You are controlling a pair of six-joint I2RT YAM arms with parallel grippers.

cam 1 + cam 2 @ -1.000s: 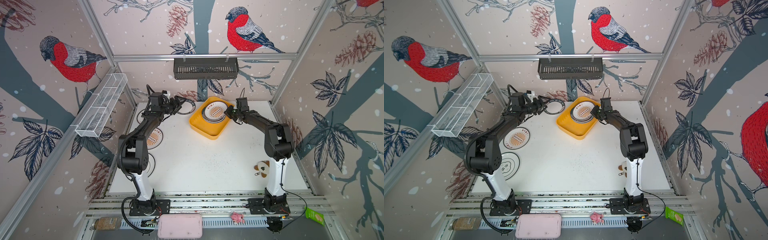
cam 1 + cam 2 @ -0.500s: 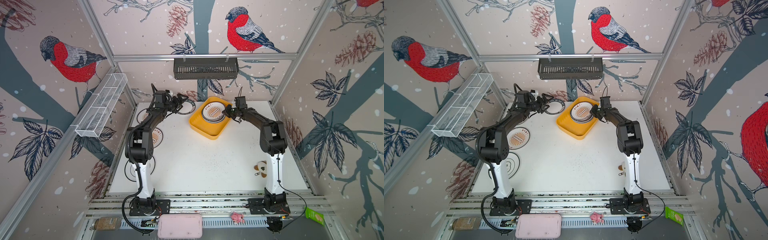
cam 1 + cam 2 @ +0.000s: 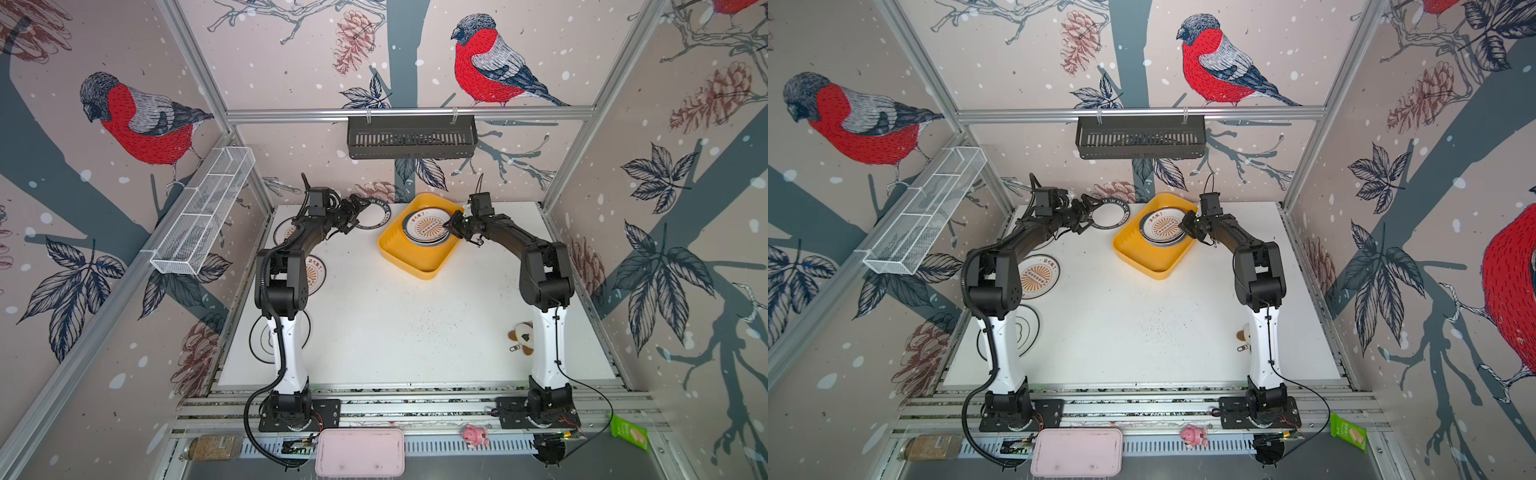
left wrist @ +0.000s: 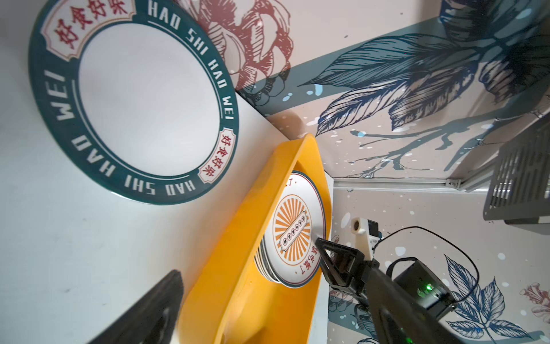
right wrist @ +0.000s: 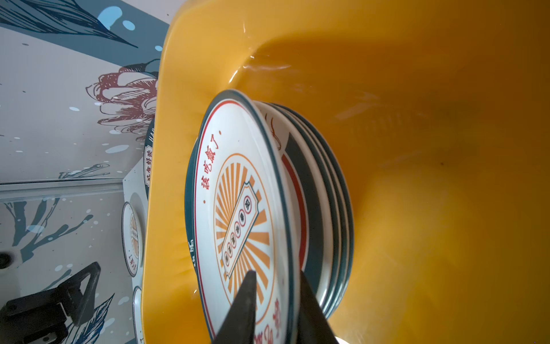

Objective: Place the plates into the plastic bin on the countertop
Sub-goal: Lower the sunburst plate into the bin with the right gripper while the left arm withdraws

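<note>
The green-rimmed plate lies beside the yellow plastic bin, and my left gripper should close next on its near-side rim [image 3: 359, 225] [image 4: 97, 162].
The yellow plastic bin [image 3: 415, 270] [image 3: 1150, 270] [image 5: 416, 149] lies at the back of the white countertop [image 3: 395, 324]. Several plates are stacked in it, topped by an orange sunburst plate [image 3: 428, 226] [image 3: 1163, 226] [image 4: 293, 235] [image 5: 238, 208]. My right gripper [image 3: 451, 224] [image 3: 1185, 224] [image 5: 276, 277] straddles that plate's rim, jaws slightly parted. A green-rimmed plate [image 3: 374, 214] [image 3: 1111, 214] [image 4: 143, 98] lies flat left of the bin. My left gripper [image 3: 353, 212] [image 3: 1086, 216] is open wide at its near edge, empty. More plates [image 3: 1038, 276] [image 3: 1027, 328] lie along the left side.
A black slotted basket [image 3: 411, 137] hangs on the back wall and a white wire basket [image 3: 203, 216] on the left wall. A small toy [image 3: 521, 336] lies by the right arm's base. Below the front edge are a pink tray [image 3: 359, 451], a jar [image 3: 214, 446] and a pink pig [image 3: 473, 436].
My left gripper opened wider and moved down toward the green-rimmed plate. My right gripper's jaws went from shut to slightly parted at the sunburst plate's rim.
</note>
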